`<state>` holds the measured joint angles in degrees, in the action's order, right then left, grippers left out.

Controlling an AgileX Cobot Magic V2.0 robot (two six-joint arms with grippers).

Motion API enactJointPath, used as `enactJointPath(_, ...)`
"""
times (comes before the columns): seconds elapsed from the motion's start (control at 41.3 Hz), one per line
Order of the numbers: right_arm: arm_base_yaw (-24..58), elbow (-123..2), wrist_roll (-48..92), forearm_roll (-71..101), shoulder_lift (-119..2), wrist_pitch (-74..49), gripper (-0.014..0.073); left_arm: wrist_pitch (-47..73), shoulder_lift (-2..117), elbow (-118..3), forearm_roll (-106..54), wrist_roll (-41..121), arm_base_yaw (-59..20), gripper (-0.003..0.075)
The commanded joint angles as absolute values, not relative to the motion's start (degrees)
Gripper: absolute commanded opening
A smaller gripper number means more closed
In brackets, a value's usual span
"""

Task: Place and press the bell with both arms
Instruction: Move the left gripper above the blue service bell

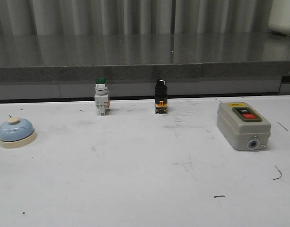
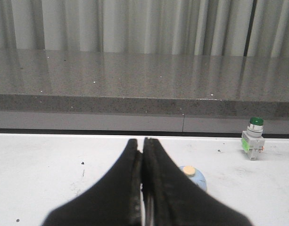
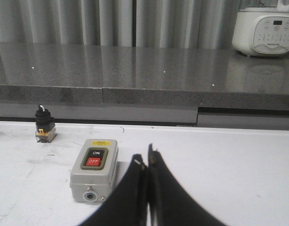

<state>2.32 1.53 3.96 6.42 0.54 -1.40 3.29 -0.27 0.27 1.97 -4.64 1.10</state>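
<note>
The light-blue bell is next for my left gripper, which should go to it and close on the bell's rounded sides (image 1: 16, 131) (image 2: 197, 179), just above its cream base.
The light-blue bell (image 1: 15, 132) with a cream base and cream button stands on the white table at the far left of the front view. In the left wrist view it (image 2: 197, 177) is partly hidden behind my left gripper (image 2: 142, 142), whose black fingers are pressed together and empty. My right gripper (image 3: 145, 157) is shut and empty too; it shows only in the right wrist view, beside the grey switch box (image 3: 94, 169). Neither gripper shows in the front view.
A green-capped push button (image 1: 101, 96) and a black selector switch (image 1: 160, 96) stand at the table's back edge. The grey switch box (image 1: 242, 125) with ON and OFF buttons lies at the right. A dark stone ledge (image 1: 135, 59) runs behind the table, with a white appliance (image 3: 267, 30) on it.
</note>
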Motion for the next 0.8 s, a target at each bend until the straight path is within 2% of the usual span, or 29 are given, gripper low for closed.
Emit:
enactJointPath(0.0, 1.9, 1.2, 4.0, 6.2, 1.5, 3.5, -0.0068, -1.4, -1.2, 1.6, 1.9, -5.0, 1.2, -0.002)
enactJointPath(0.776, 1.9, 1.1, 4.0, 6.2, 1.5, 3.4, -0.0068, -2.1, -1.2, 1.6, 1.9, -5.0, 1.2, -0.002)
